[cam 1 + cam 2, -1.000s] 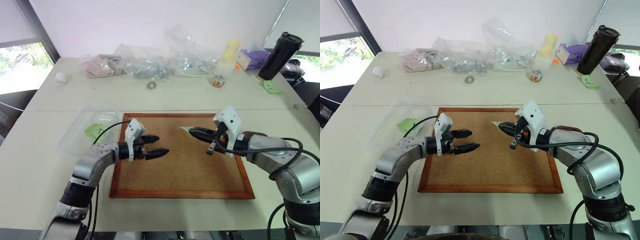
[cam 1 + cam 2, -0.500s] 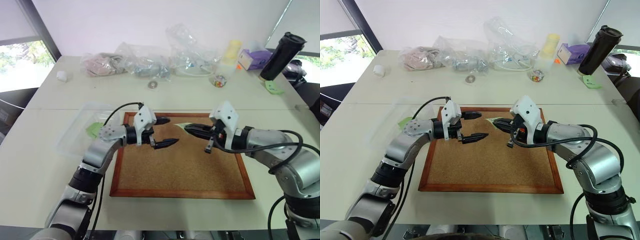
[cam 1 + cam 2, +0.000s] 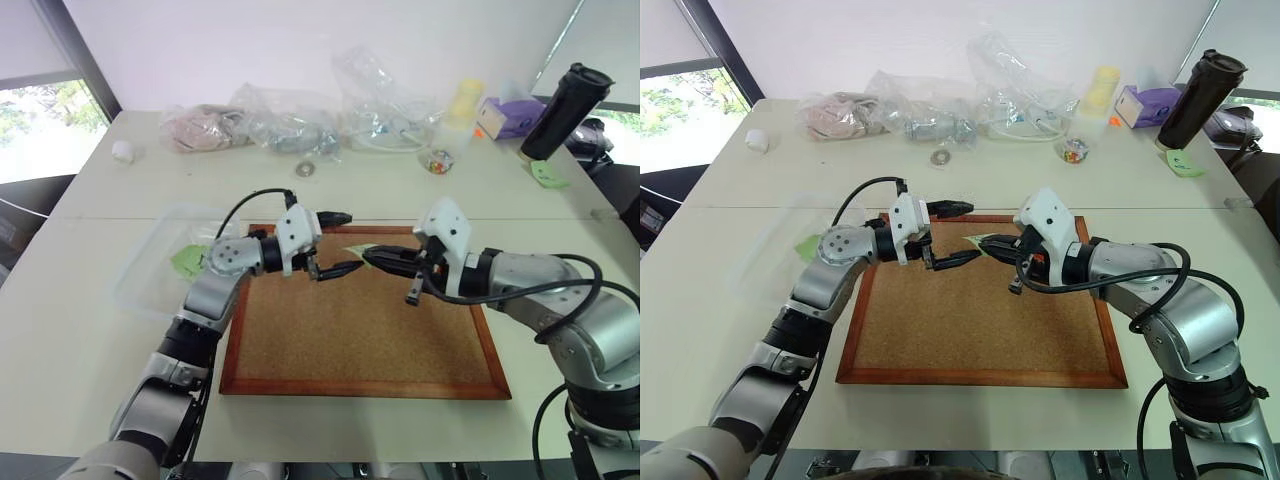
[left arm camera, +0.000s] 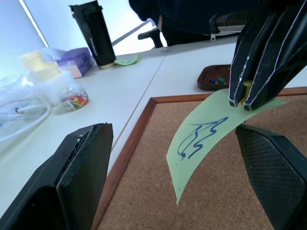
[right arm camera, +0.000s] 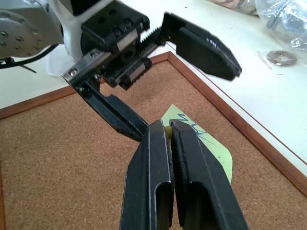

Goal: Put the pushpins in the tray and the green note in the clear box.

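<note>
Next, I release the yellow pushpin from my right gripper in the tray [image 3: 503, 287], on the side nearest the cork board.
My right gripper [image 3: 371, 258] is shut on a yellow pushpin stuck through the green note [image 4: 206, 134], a pale green paper with blue pen scribbles, and holds both above the cork board [image 3: 360, 340]. The note's free end curls toward my left gripper [image 3: 348, 241]. That gripper is open, level, with one finger on each side of the note [image 3: 975, 241] and not touching it. The tray [image 4: 204, 82], a small dark brown dish, sits on the table beyond the board's edge with a few small pushpins [image 4: 218, 80] in it. The clear box [image 3: 150, 290] lies left of the board.
Another green paper [image 3: 188, 260] lies inside the clear box. Crumpled plastic bags [image 3: 290, 125], a small jar of coloured pins [image 3: 436, 162], a purple box [image 3: 505, 118] and a black tumbler [image 3: 560, 110] line the table's far side. A person in dark clothing [image 4: 192, 14] stands beyond the table.
My left gripper has risen, moved right toward the right gripper and rolled, so its fingers now straddle the note. My right gripper still holds the note and has barely shifted.
</note>
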{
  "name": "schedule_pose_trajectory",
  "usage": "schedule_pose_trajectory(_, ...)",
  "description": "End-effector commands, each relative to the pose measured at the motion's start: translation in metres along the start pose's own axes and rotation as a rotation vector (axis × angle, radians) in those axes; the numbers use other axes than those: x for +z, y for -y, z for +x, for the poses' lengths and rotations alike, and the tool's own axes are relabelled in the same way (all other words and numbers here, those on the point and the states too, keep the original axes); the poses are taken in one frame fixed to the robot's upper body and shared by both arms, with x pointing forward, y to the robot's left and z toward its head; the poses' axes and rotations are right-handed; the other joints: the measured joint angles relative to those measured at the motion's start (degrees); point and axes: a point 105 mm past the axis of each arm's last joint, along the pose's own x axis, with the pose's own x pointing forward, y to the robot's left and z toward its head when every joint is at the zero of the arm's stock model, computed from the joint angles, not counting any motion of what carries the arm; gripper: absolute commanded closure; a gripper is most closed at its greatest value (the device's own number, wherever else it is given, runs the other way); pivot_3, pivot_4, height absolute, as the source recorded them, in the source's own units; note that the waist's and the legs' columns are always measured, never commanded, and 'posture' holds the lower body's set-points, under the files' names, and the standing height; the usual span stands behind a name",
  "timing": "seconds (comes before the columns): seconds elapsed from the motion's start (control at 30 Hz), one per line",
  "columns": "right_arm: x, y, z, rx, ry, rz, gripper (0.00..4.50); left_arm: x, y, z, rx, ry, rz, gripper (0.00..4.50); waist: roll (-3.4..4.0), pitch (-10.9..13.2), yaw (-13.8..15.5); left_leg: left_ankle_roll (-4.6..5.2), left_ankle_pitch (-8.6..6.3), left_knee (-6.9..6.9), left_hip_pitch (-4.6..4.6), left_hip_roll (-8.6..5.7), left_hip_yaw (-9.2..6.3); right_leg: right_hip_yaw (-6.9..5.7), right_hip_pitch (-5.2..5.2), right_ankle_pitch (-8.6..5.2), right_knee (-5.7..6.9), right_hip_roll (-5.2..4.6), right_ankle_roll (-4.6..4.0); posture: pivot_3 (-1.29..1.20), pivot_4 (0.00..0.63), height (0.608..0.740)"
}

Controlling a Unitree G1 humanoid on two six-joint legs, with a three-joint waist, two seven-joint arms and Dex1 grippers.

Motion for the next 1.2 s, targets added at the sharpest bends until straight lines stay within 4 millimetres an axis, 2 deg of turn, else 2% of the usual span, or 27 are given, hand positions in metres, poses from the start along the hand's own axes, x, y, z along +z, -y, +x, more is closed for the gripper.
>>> schedule_pose_trajectory(0.03, 0.013, -0.004, -0.003, 0.006, 0.031, -0.047, 4.50, 0.012, 0.002, 0.009, -0.034, 0.030, 0.059, 1.81, 0.00, 0.00, 0.02, 0.00, 0.00, 0.00, 0.00, 0.00, 0.00, 0.00, 0.00, 0.00, 0.00, 0.01, 0.00, 0.00, 0.150, 0.740)
schedule_pose_trajectory(0.23, 0.013, -0.005, -0.002, 0.006, 0.032, -0.041, 4.50, 0.007, 0.006, 0.013, -0.058, 0.011, 0.094, 4.41, 0.00, 0.00, -0.01, 0.01, 0.00, 0.02, 0.01, 0.00, 0.00, 0.00, 0.01, 0.00, 0.01, 0.04, 0.00, 0.00, 0.150, 0.740)
schedule_pose_trajectory(0.43, 0.014, -0.002, -0.003, -0.007, 0.034, -0.040, 4.50, 0.004, 0.011, 0.008, -0.110, -0.017, 0.118, 4.41, 0.00, 0.00, -0.02, 0.01, 0.00, 0.02, 0.01, 0.00, 0.00, 0.00, 0.00, 0.00, 0.04, 0.06, 0.00, 0.00, 0.150, 0.740)
schedule_pose_trajectory(0.77, 0.027, 0.015, -0.011, -0.053, 0.048, -0.076, 4.50, -0.010, 0.021, -0.008, -0.199, -0.095, 0.248, 4.41, 0.00, 0.00, -0.02, 0.01, 0.00, 0.02, 0.01, 0.00, 0.00, -0.01, 0.00, 0.00, 0.04, 0.06, 0.00, 0.00, 0.150, 0.740)
schedule_pose_trajectory(0.97, 0.031, 0.022, -0.017, -0.082, 0.054, -0.082, 4.50, -0.014, 0.021, -0.012, -0.194, -0.106, 0.266, 4.41, 0.00, 0.00, 0.03, 0.01, 0.00, 0.03, 0.01, 0.01, 0.00, -0.01, 0.00, 0.00, 0.05, 0.06, 0.00, 0.00, 0.150, 0.740)
schedule_pose_trajectory(1.13, 0.015, 0.048, -0.042, -0.225, 0.016, -0.030, 4.50, -0.015, 0.017, -0.019, -0.149, -0.112, 0.236, 4.41, -0.01, 0.00, 0.13, 0.02, -0.01, 0.03, 0.00, 0.00, 0.00, -0.01, 0.02, 0.00, 0.04, 0.05, 0.01, 0.00, 0.150, 0.740)
schedule_pose_trajectory(1.2, -0.003, 0.067, -0.065, -0.349, -0.030, 0.004, 4.50, -0.014, 0.015, -0.024, -0.124, -0.112, 0.202, 4.41, -0.01, 0.00, 0.24, 0.04, -0.02, 0.03, 0.00, 0.00, 0.01, -0.01, 0.02, 0.00, 0.04, 0.04, 0.01, 0.00, 0.150, 0.740)
